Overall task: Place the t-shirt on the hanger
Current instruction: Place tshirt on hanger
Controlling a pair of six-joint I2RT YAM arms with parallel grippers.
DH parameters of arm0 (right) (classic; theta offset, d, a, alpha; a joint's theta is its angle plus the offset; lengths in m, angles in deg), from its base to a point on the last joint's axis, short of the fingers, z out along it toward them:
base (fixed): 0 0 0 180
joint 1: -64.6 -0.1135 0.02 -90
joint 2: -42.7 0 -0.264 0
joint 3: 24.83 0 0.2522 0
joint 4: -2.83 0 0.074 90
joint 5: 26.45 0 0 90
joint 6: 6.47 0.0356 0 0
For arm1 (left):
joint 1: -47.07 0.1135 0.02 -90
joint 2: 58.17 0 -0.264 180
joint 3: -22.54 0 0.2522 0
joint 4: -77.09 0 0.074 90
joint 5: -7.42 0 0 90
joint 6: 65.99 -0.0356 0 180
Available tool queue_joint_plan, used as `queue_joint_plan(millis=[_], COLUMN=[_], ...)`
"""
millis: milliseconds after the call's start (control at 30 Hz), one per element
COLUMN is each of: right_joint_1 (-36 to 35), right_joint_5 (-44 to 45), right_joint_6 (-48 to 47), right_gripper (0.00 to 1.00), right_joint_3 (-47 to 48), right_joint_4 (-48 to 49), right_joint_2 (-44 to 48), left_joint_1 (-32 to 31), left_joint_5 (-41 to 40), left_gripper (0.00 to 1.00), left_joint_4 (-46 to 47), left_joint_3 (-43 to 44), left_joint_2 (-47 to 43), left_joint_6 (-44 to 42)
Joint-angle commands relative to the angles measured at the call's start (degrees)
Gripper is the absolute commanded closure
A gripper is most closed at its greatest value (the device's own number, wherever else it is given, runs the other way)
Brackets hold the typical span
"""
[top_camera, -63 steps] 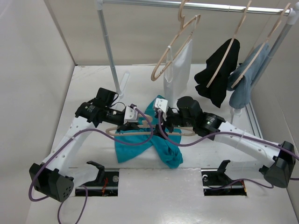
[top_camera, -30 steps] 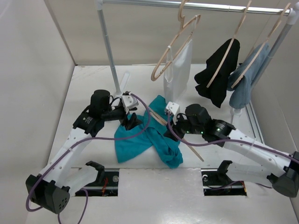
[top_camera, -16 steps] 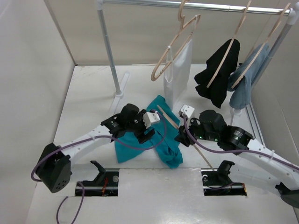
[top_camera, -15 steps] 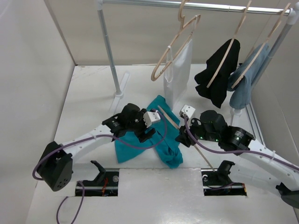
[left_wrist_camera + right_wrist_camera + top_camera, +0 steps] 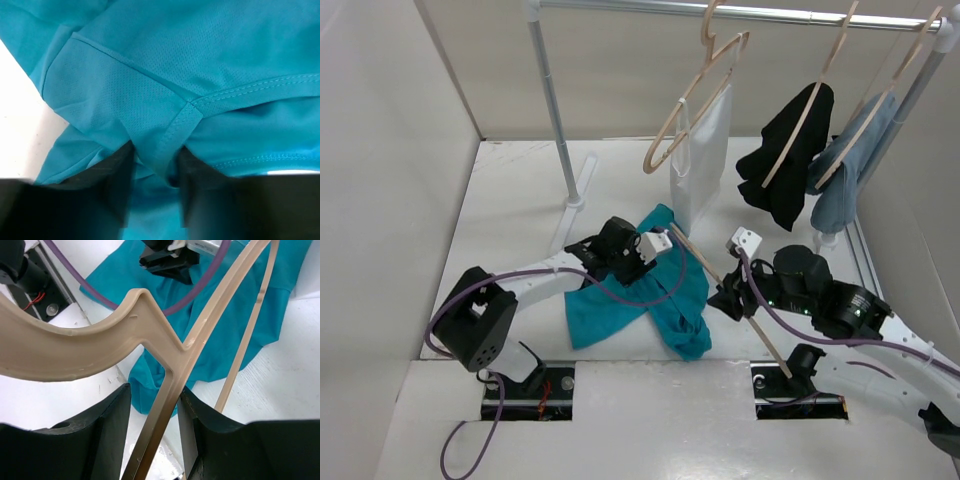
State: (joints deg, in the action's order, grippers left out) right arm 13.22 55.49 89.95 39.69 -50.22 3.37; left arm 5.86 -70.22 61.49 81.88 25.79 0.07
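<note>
Next, I regrip the seam fold (image 5: 159, 152) with my left gripper and lift the t-shirt's neckline open first, because the neckline lies too flat for the hanger's end.
The teal t-shirt (image 5: 615, 312) lies crumpled on the white table between the arms. My left gripper (image 5: 632, 270) is down on its upper edge. In the left wrist view the jaws (image 5: 157, 165) are open around a fold of the t-shirt (image 5: 200, 60) at a seam. My right gripper (image 5: 732, 300) is shut on the pale wood hanger (image 5: 698, 262), which slants over the shirt's right side. In the right wrist view the hanger (image 5: 100, 350) passes between the fingers (image 5: 107, 425), with the t-shirt (image 5: 225, 325) and my left gripper (image 5: 167, 260) beyond.
A rack pole (image 5: 555, 110) and rail (image 5: 740, 12) stand at the back. On the rail hang a hanger (image 5: 695, 95) with a white cloth (image 5: 705, 150), a black garment (image 5: 790, 150) and a grey-blue cloth (image 5: 845, 170). Walls close both sides.
My left gripper has come down open on the shirt's upper edge. My right gripper has carried the hanger rightwards and nearer, turning it from flat to slanting.
</note>
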Motion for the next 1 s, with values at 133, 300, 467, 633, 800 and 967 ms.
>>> queue_joint_plan(millis=[133, 300, 467, 633, 800, 967], right_joint_1=[0.1, 0.1, 0.1, 0.1, 0.1, 0.1], right_joint_5=[-8.1, -12.8, -14.7, -15.2, -15.9, -18.3], right_joint_6=[0.3, -0.3, 0.3, 0.3, 0.8, 0.8], right_gripper=[1.00, 1.00, 1.00, 1.00, 1.00, 1.00], right_joint_3=[-0.7, -0.7, -0.7, -0.7, -2.1, -3.2], right_joint_4=[1.5, 1.5, 1.5, 1.5, 0.9, 1.5], right_joint_2=[-0.3, 1.2, 1.8, 1.2, 1.7, 1.7], left_joint_1=[0.5, 2.3, 2.3, 2.3, 2.3, 2.3], left_joint_5=[1.9, 6.6, 7.8, 7.8, 7.2, 6.7], left_gripper=[0.97, 0.95, 0.76, 0.72, 0.90, 1.00], left_joint_4=[-3.9, -8.6, -8.1, -8.1, -8.1, -8.6], left_joint_3=[4.9, 8.0, 8.0, 8.0, 8.0, 9.1], left_joint_2=[-0.3, -0.9, -1.5, -1.0, -1.0, -1.0], left_joint_6=[0.3, 1.7, 2.2, 2.2, 2.2, 3.4])
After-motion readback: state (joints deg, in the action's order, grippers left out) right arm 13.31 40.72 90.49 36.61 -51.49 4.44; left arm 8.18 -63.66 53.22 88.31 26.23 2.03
